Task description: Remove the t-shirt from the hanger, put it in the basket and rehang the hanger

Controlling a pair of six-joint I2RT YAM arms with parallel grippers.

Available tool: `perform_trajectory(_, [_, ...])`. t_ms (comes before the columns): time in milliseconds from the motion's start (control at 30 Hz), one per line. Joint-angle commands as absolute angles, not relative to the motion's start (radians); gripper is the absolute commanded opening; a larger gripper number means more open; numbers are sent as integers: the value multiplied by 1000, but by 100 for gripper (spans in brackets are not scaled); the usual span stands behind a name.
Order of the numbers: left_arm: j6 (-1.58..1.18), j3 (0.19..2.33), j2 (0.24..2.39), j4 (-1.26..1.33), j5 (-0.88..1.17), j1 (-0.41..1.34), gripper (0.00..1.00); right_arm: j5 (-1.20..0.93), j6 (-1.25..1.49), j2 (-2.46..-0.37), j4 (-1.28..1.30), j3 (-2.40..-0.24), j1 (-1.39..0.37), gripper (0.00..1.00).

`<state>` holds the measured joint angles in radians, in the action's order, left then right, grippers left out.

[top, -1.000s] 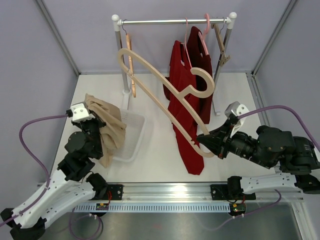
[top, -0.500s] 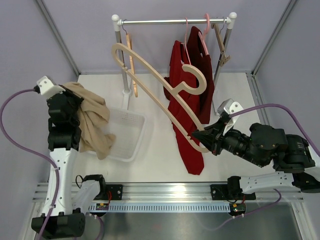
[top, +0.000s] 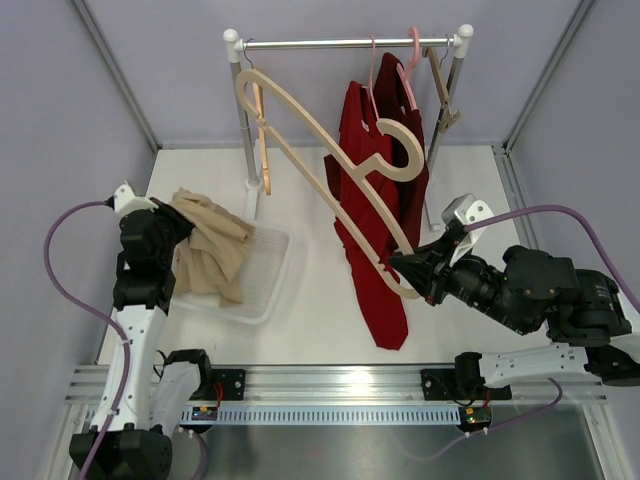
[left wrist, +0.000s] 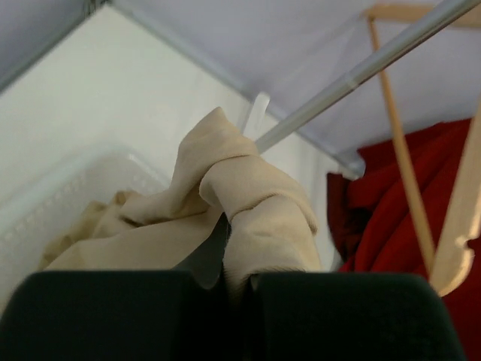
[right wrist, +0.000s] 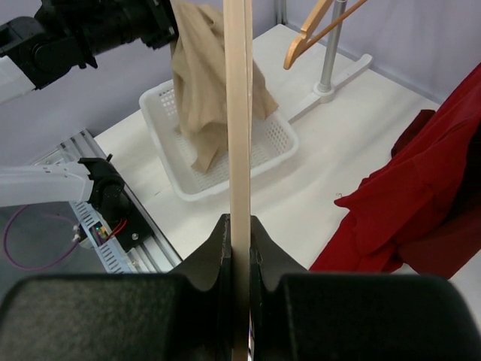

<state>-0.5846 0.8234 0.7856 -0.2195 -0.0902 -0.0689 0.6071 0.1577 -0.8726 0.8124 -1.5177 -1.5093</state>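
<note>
I will use my right gripper to hang the bare wooden hanger on the rack [top: 292, 103] between another hanger and the dark red garment.
My left gripper [top: 172, 222] is shut on a beige t-shirt [top: 212, 255], which hangs down into a white basket [top: 272, 282]. In the left wrist view the bunched beige t-shirt [left wrist: 248, 210] is pinched between my closed jaws. My right gripper [top: 400, 266] is shut on a bare wooden hanger [top: 320, 165] and holds it tilted in the air in front of the rack. In the right wrist view the hanger [right wrist: 239, 113] runs straight up from between the jaws. The t-shirt is off the hanger.
A metal clothes rack [top: 350, 43] stands at the back with two dark red garments [top: 375, 200] on pink hangers [top: 410, 60] and other wooden hangers [top: 260, 130]. The enclosure walls are close on both sides.
My left gripper has come down and to the right with the beige t-shirt, lowering it into the basket. My right gripper has shifted the hanger slightly toward the rack.
</note>
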Motion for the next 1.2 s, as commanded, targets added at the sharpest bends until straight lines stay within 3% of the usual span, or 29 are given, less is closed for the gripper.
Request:
perform_trajectory(0, [-675,769,785,-189,-14,-74,0,711,133,-905,779,-1529,-1508,0])
perform_trajectory(167, [-704,729,717,-257,5,-74,5,828,129,-965,827,-1545,-1485,0])
perform_trajectory(267, [-654,733,663,-383,-81,-72,13,743,140,-992,841,-1554,-1418,0])
perform_trajectory(367, [-597,726,647,-451,-146,-74,62,671,155,-1029,848,-1577,-1330,0])
perform_trajectory(400, [-586,723,655,-462,-147,-74,87,666,172,-1063,862,-1610,-1294,0])
perform_trajectory(433, [-565,721,676,-468,-111,-74,98,660,179,-1081,885,-1629,-1273,0])
perform_trajectory(633, [-523,785,600,-486,110,-75,99,646,242,-1224,1014,-1739,-1186,0])
perform_trajectory(1000, [-423,766,437,-546,308,20,99,542,236,-1475,1003,-1884,-979,0])
perform_trajectory(1167, [-353,765,396,-546,403,126,99,535,212,-1663,989,-2104,-916,0])
